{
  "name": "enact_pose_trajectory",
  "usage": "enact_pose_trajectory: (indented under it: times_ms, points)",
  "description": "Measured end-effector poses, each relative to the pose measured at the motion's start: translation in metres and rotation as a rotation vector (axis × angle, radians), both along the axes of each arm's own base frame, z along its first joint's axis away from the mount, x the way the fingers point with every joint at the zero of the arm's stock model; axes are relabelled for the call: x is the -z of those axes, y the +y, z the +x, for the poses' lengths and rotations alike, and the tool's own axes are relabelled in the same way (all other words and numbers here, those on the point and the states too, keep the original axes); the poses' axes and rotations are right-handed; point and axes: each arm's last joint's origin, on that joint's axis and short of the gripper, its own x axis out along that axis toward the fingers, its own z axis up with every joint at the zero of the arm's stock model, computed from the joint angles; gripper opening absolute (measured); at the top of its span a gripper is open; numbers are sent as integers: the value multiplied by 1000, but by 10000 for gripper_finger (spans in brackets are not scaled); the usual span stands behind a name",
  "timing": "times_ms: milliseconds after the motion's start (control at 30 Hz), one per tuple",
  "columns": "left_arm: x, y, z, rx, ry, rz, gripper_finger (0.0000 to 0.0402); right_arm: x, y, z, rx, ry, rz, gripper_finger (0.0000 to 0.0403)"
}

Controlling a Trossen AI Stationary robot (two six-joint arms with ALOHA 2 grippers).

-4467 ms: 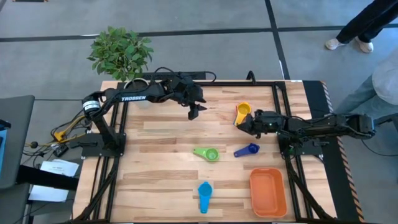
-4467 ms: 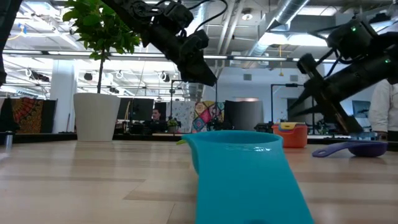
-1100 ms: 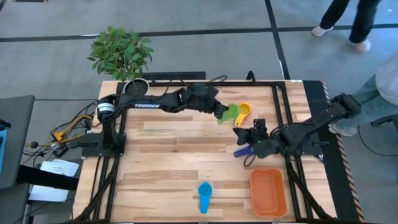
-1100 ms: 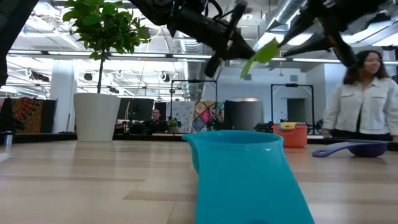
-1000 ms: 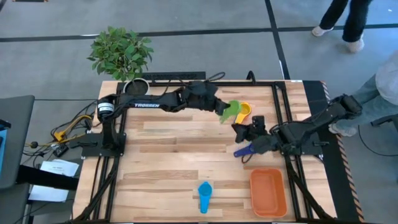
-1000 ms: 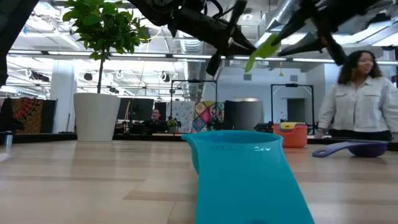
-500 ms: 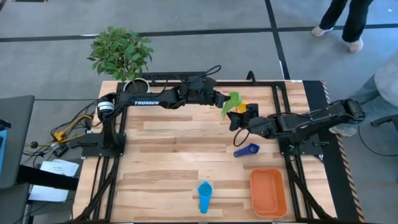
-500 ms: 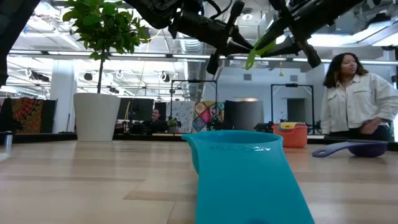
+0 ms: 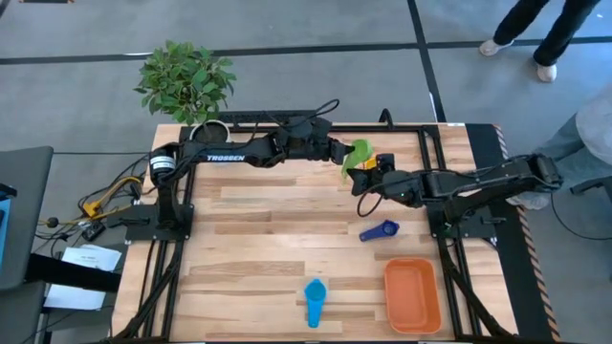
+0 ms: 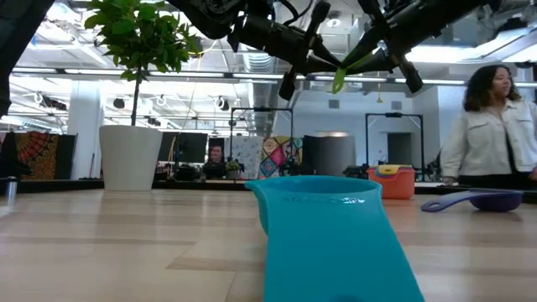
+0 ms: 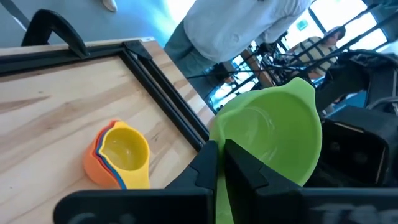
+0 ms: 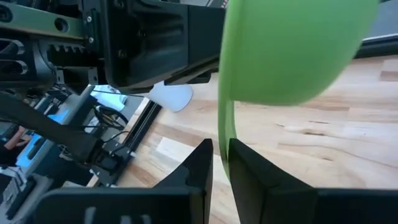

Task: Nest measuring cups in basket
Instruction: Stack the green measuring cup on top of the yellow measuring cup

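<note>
The green cup's handle is pinched by my right gripper's fingers away from its bowl, so my right gripper needs to grip it again closer to the bowl point(image 12: 227, 114) before my left gripper lets go.
A green measuring cup point(image 9: 357, 155) hangs in the air above the table's far middle. My left gripper point(image 9: 342, 153) is shut on it from the left. My right gripper point(image 9: 363, 174) comes from the right, shut on the cup's handle. Under them a stack of nested cups point(image 11: 118, 155), yellow on top of orange, stands upright on the table. A dark blue cup point(image 9: 380, 230) lies mid-table on the right. A light blue cup point(image 9: 315, 298) lies near the front edge. The orange basket point(image 9: 413, 294) sits at the front right. My left gripper pinches the green cup by the edge of its bowl point(image 11: 221, 190) between its two fingers, coming nearly level from the table's left. The bowl point(image 11: 267, 137) stands out beyond the fingertips, lifted clear of the table. My right gripper has the cup's flat handle point(image 12: 225, 140) between its two fingers point(image 12: 202, 171), which lie close against it. They come slanting slightly down from the table's right. The bowl point(image 12: 292, 50) stands beyond the fingertips, clear of the table.
A white pot with a green plant point(image 9: 208, 132) stands at the far left corner. Black frame rails point(image 9: 430, 162) run along the table's sides. A person point(image 10: 495, 126) stands beyond the table and others walk past its far right.
My right gripper has swung toward the far edge and up, from over the dark blue cup to the green cup, and now has the handle between its fingers. The green cup has stayed off the table in my left gripper.
</note>
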Motion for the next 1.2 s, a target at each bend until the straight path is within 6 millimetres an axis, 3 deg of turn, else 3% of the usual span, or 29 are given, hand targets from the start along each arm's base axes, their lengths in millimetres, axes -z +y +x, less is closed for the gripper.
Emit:
enact_pose_trajectory:
  times_ms: [167,333,433,700,800,900,1067,1200]
  points:
    - [0,0,0,-6,-6,-12,2,0,-2,0,11,2,-1,69]
    - [0,0,0,-10,-10,-37,2,0,-3,0,8,0,-2,20]
    - [1,0,0,-12,-10,-44,2,0,-3,0,9,-2,-1,10]
    - [0,-3,1,-6,-17,-60,2,-2,-3,1,15,-27,9,102]
    - [0,-6,2,2,-19,-66,2,-2,-3,1,14,-25,7,117]
    - [0,-9,3,6,-17,-61,2,-2,-3,1,14,-26,7,99]
    - [1,-9,3,2,-14,-65,2,-2,1,1,2,-24,3,19]
    - [1,-7,2,12,-11,-60,3,-1,5,1,-9,-25,9,17]
